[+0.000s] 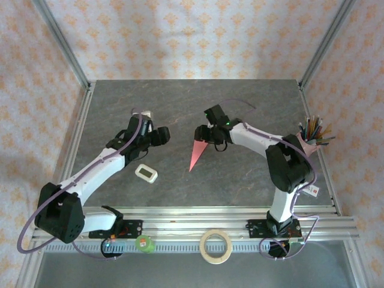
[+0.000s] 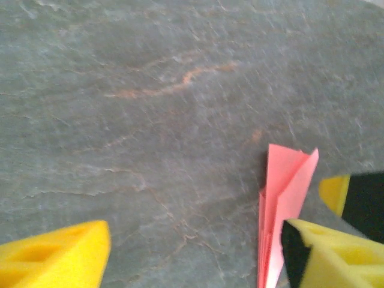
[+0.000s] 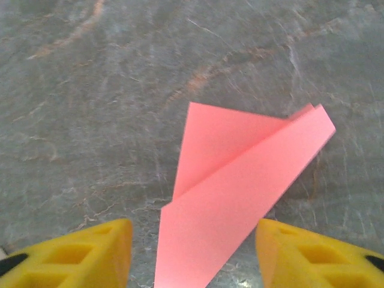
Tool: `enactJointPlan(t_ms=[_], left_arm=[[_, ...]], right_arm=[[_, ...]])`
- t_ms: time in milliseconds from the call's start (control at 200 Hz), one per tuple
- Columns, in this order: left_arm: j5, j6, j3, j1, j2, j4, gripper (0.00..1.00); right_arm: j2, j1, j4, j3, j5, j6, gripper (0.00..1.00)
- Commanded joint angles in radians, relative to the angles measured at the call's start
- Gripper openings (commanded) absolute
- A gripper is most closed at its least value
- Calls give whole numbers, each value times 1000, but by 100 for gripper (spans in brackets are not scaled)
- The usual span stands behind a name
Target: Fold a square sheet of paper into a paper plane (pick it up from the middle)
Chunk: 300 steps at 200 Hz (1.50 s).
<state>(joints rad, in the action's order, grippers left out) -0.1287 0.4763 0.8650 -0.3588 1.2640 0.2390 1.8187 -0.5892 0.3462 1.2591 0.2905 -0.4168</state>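
Next, I pinch the upper layer [image 3: 258,180] with my right gripper and draw it open, because the upper wing lies slanted across the other wing and keeps the plane narrow.
The pink-red paper is folded into a narrow pointed paper plane [image 1: 198,154] that lies flat on the grey table, tip toward the near edge. In the right wrist view the paper plane [image 3: 240,192] spreads between my yellow fingers [image 3: 72,255], its layers overlapping. My right gripper [image 1: 207,138] hovers over the plane's wide far end, open [image 3: 195,258], touching nothing. My left gripper [image 1: 160,135] is open to the plane's left, and its wrist view shows the plane [image 2: 287,189] edge-on beside my right finger [image 2: 336,252]. Bare stone lies between the left gripper's [image 2: 198,264] fingers.
A small white rounded gadget [image 1: 146,173] lies near the left arm. A cup of coloured pens [image 1: 313,132] stands at the right edge. A tape roll [image 1: 215,246] and a green item [image 1: 144,243] sit on the front rail. Metal frame posts border the table [image 1: 252,174].
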Motion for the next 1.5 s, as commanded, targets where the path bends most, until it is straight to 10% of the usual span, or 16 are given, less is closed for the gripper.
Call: enactJointPlan(t_ms=[0, 395, 1496], left_arm=[[103, -39, -21, 27, -18, -13, 84], [39, -45, -107, 121, -19, -87, 97], [78, -49, -101, 127, -1, -71, 99]], right_arm=[[6, -50, 49, 34, -203, -93, 63], [176, -179, 197, 179, -476, -244, 63], [174, -196, 332, 209, -524, -307, 19]])
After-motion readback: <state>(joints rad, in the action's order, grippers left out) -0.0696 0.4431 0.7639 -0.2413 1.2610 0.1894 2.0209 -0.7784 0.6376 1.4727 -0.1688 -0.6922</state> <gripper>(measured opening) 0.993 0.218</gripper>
